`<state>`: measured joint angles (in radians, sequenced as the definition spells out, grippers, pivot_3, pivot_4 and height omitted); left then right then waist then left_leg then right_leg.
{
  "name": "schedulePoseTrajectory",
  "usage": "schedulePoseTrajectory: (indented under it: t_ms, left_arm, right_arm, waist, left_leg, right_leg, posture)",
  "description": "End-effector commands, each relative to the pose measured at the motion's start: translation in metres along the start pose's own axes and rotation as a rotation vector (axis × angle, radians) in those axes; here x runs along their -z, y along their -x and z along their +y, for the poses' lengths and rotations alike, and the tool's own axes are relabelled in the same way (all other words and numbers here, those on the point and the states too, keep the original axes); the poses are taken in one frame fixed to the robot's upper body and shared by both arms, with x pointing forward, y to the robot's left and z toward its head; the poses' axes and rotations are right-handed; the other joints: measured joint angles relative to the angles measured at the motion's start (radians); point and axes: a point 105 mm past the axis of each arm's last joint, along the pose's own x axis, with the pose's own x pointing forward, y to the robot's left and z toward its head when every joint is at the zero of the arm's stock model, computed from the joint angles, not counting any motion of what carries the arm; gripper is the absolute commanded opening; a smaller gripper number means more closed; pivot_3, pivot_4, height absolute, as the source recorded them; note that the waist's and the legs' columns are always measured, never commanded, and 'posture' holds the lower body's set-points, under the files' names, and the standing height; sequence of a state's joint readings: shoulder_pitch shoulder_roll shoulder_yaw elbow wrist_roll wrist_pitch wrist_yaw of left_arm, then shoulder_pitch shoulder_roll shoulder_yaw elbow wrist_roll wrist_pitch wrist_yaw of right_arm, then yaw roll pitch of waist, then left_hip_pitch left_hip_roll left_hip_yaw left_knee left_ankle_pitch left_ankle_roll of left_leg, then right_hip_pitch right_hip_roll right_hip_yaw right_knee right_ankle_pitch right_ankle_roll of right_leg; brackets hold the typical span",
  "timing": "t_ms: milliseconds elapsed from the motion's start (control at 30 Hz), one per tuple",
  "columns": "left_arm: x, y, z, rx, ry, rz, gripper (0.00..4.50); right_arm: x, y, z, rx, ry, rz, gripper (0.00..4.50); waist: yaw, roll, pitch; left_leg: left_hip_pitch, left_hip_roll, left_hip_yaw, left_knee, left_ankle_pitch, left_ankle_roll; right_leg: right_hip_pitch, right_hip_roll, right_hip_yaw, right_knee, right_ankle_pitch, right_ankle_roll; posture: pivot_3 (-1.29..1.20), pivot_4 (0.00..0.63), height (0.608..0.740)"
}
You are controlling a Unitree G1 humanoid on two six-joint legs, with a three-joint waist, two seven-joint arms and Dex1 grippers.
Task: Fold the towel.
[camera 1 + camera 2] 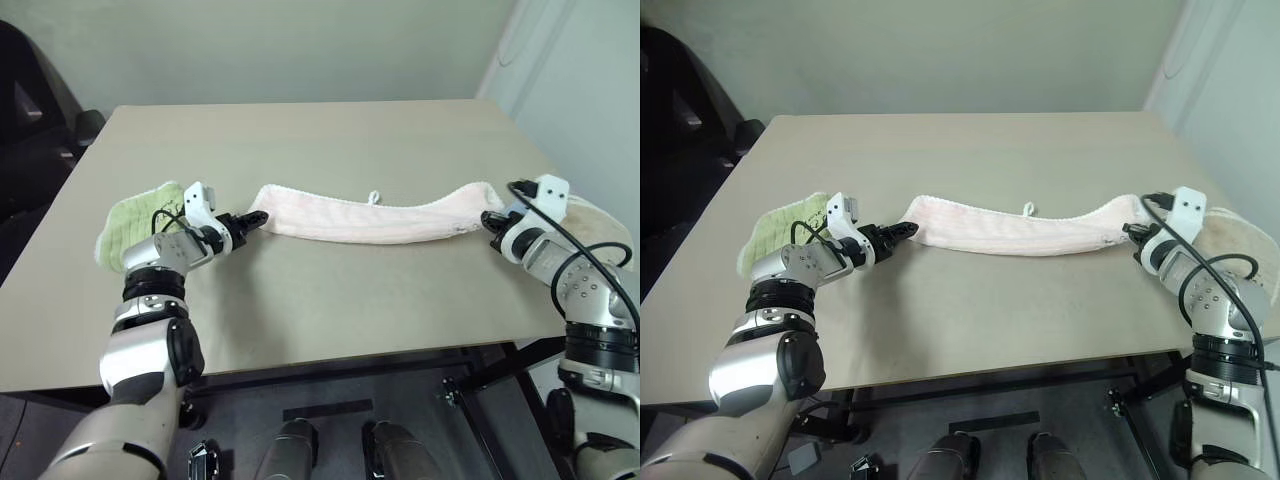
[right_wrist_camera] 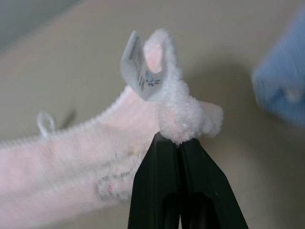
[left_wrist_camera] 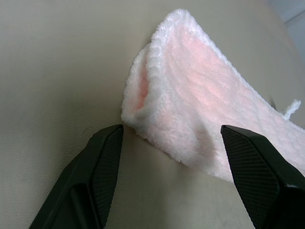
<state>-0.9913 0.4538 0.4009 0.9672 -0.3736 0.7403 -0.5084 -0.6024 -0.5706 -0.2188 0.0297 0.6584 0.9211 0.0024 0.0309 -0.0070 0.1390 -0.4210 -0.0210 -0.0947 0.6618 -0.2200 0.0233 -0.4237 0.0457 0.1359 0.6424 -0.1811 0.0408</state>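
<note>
Next, I release the pale pink towel's end from my right gripper on the middle of the towel (image 1: 366, 217) (image 2: 37, 162), near the tiny loop.
The pale pink towel (image 1: 370, 218) lies as a long narrow strip across the middle of the table, with its tiny loop (image 1: 376, 197) on the far edge. My right gripper (image 2: 178, 138) is shut on the towel's right end (image 1: 480, 200), which rises a little off the table; a small white label (image 2: 140, 71) sticks up there. My left gripper (image 3: 171, 131) is open at the towel's left end (image 1: 265, 212). The end of the towel (image 3: 190, 95) lies between the two spread fingers (image 3: 107, 157), still on the table.
A light green folded towel (image 1: 135, 225) lies at the table's left edge, behind my left arm. A beige folded towel (image 1: 600, 225) sits at the right edge, beside my right arm. The tan table (image 1: 320, 140) stretches away behind the pink strip. A dark chair (image 1: 40, 110) stands at the far left.
</note>
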Motion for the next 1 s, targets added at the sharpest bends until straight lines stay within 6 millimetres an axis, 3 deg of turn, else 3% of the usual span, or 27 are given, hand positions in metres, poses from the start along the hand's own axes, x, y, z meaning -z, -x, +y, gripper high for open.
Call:
schedulePoseTrajectory:
  t_ms: [33,200,333,600,900,1000]
  left_arm:
    - [0.008,-0.004,-0.005,0.020,0.025,0.017,3.57]
    - [0.010,-0.006,-0.008,0.025,0.029,0.017,3.57]
    - [0.012,-0.007,-0.011,0.033,0.032,0.018,3.57]
    - [0.015,-0.007,-0.012,0.037,0.039,0.016,3.57]
    - [0.016,-0.006,-0.015,0.045,0.040,0.014,3.57]
    - [0.017,-0.006,-0.014,0.042,0.042,0.015,3.57]
  right_arm:
    - [-0.017,-0.002,0.030,-0.115,0.266,-0.050,0.01]
    - [-0.012,-0.015,0.053,-0.210,0.459,-0.005,0.01]
    - [-0.006,-0.028,0.084,-0.325,0.584,0.039,0.01]
    - [0.021,-0.041,0.137,-0.514,0.732,0.102,0.01]
    - [0.037,-0.052,0.145,-0.535,0.704,0.128,0.01]
    - [0.038,-0.050,0.145,-0.552,0.678,0.130,0.62]
  waist:
    - [-0.001,0.000,0.000]
    - [-0.001,0.001,0.000]
    - [0.000,0.001,0.000]
    - [0.002,0.001,0.000]
    - [0.002,0.001,0.000]
    - [0.002,0.001,0.000]
  left_leg:
    - [0.000,0.000,0.000,0.000,0.000,0.000]
    - [0.000,0.000,0.000,0.000,0.000,0.000]
    - [-0.001,0.000,0.000,0.000,0.000,0.000]
    - [-0.001,0.001,-0.001,0.000,-0.001,-0.002]
    - [-0.002,0.001,-0.001,0.001,-0.002,-0.003]
    - [-0.002,0.001,-0.001,0.000,-0.002,-0.004]
  right_leg:
    - [0.000,0.000,0.000,0.000,0.000,0.000]
    - [0.000,0.000,0.000,0.000,0.000,0.000]
    - [0.000,0.000,0.000,-0.002,-0.001,0.000]
    - [0.000,0.000,-0.002,-0.002,-0.001,-0.002]
    - [-0.001,-0.001,-0.003,-0.002,-0.002,-0.007]
    - [-0.001,-0.001,-0.004,-0.002,-0.002,-0.008]
  posture:
    - [0.00,0.150,0.740]
    - [0.00,0.150,0.740]
    - [0.00,0.150,0.740]
    - [0.00,0.150,0.740]
    - [0.00,0.150,0.740]
    - [0.00,0.150,0.740]
